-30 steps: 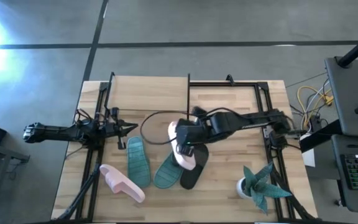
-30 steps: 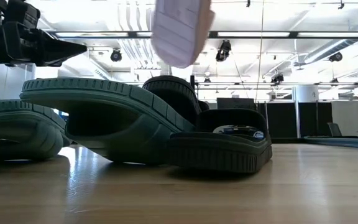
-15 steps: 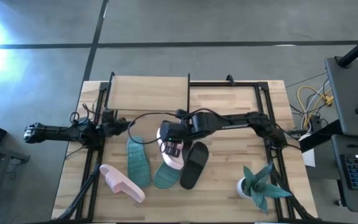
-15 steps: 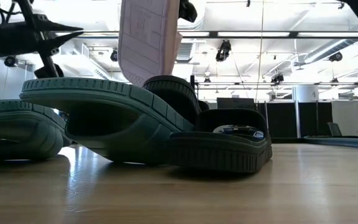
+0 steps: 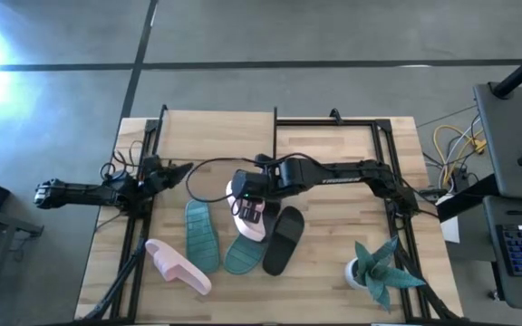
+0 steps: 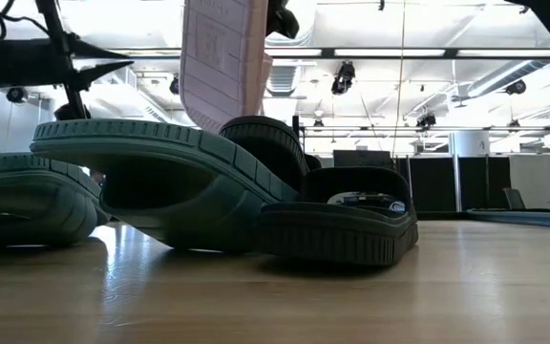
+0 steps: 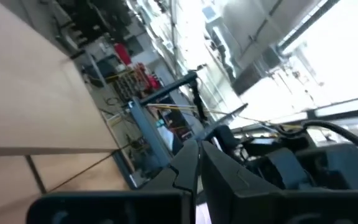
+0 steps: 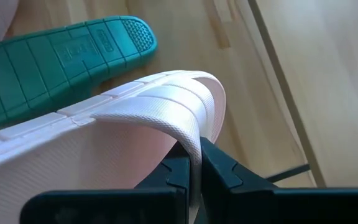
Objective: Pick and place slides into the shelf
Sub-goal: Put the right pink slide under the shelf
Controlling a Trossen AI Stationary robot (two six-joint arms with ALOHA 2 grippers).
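The pale pink slide, now hanging above a teal slide, will be let go by my right gripper beside the sole-up teal slide's far end [image 5: 217,192] [image 8: 188,81], toward the shelf.
My right gripper [image 5: 243,197] is shut on a pale pink slide [image 5: 248,217], which hangs sole outward in the low view [image 6: 222,57]. Below it, one teal slide [image 5: 201,235] lies sole up. A second teal slide [image 6: 160,177] sits tilted, its end against a black slide [image 5: 282,240]. Another pink slide [image 5: 179,265] lies near the front left. The shelf [image 5: 329,145], a pale board in a thin black frame, stands at the back left. My left gripper [image 5: 185,167] is shut on nothing, off to the left. My right gripper pinches the pink slide's wide strap [image 8: 194,146] between its two fingers, at the strap's edge. The fingers slant down from the table's right. The slide hangs below them nearly upright, its lower end [image 6: 220,119] just over the tilted teal slide; I cannot tell whether they touch.
A potted plant [image 5: 379,267] stands at the front right. A dark cable [image 5: 208,186] loops over the table between the arms. Black frame posts [image 5: 143,208] run along the table's left and right sides. Bare wood lies in front of the slides.
My right gripper has carried the pink slide toward the table's left and a little down. The slide has swung from over the black slide to over the tilted teal one and hangs more upright. My left gripper has rolled about its own axis.
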